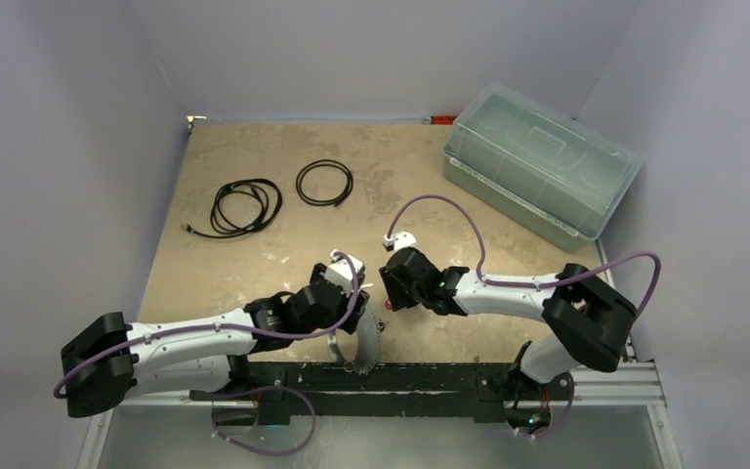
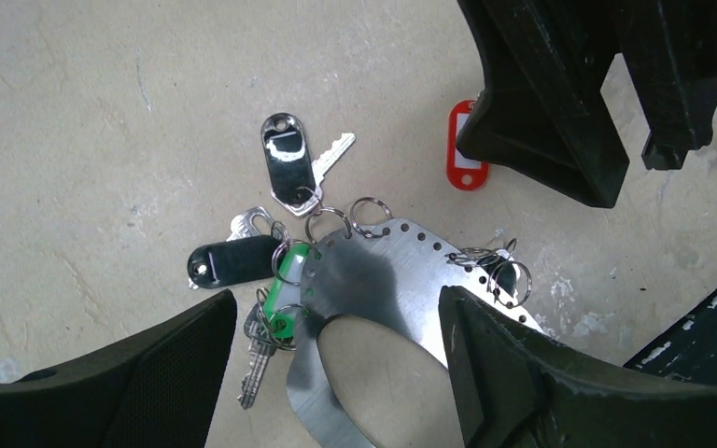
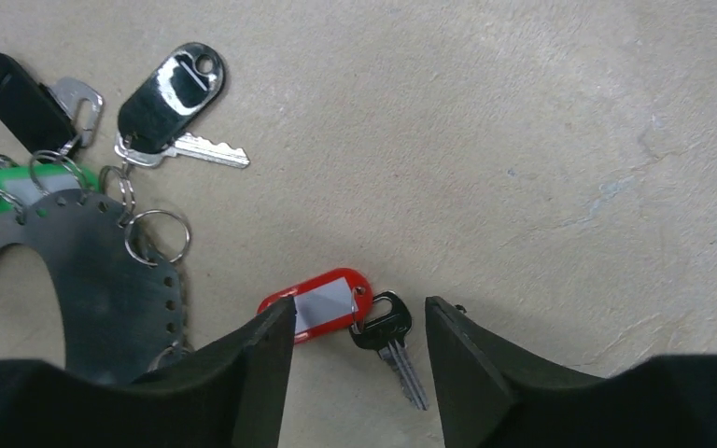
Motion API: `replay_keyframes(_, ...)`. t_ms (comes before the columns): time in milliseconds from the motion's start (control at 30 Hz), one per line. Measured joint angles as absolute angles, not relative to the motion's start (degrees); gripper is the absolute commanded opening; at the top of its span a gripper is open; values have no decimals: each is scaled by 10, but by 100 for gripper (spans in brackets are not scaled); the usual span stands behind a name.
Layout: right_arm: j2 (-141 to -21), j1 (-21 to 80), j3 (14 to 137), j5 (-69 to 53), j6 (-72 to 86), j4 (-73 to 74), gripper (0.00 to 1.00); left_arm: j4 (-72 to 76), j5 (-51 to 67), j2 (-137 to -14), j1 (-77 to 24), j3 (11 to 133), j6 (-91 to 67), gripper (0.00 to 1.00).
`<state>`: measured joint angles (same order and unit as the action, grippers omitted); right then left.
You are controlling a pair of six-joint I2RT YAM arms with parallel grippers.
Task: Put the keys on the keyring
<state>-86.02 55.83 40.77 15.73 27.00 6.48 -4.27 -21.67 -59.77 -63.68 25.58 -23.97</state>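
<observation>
The robot's right gripper will close on the keyring's holed edge (image 1: 380, 326) (image 3: 170, 345), on the side toward the red-tagged key, leaving that key on the table.
The keyring (image 2: 401, 271) is a flat silvery oval plate with holes along its rim, lying on the table. Small split rings on its rim carry a green-tagged key (image 2: 283, 289), a matte black tag (image 2: 233, 261) and a glossy black tag (image 2: 287, 161). My left gripper (image 2: 336, 308) hovers open over the keyring's far end, one finger either side. A red-tagged key (image 3: 322, 303) with a silvery metal head lies loose on the table, apart from the keyring (image 3: 103, 271). My right gripper (image 3: 359, 308) stands open just above it, holding nothing.
A clear lidded plastic box (image 1: 537, 171) stands at the back right. Two black cable coils (image 1: 246, 207) (image 1: 324, 183) lie at the back left. Both grippers (image 1: 356, 298) (image 1: 388, 291) work close together near the front middle, the right one's fingers (image 2: 541, 121) looming in the left wrist view.
</observation>
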Motion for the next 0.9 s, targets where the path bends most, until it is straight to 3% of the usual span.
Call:
replay_keyframes(300,-740,559,377,70,239,31,56,-3,-284,-513,-638,241,-186,74)
replay_keyframes(500,-777,575,378,-11,220,-5,50,-10,-320,-474,-638,241,-178,73)
replay_keyframes(733,-863,604,396,-42,209,0,34,-36,-333,-450,-638,241,-179,71)
replay_keyframes(900,-870,604,408,-40,206,14,13,-52,-334,-442,-638,241,-180,69)
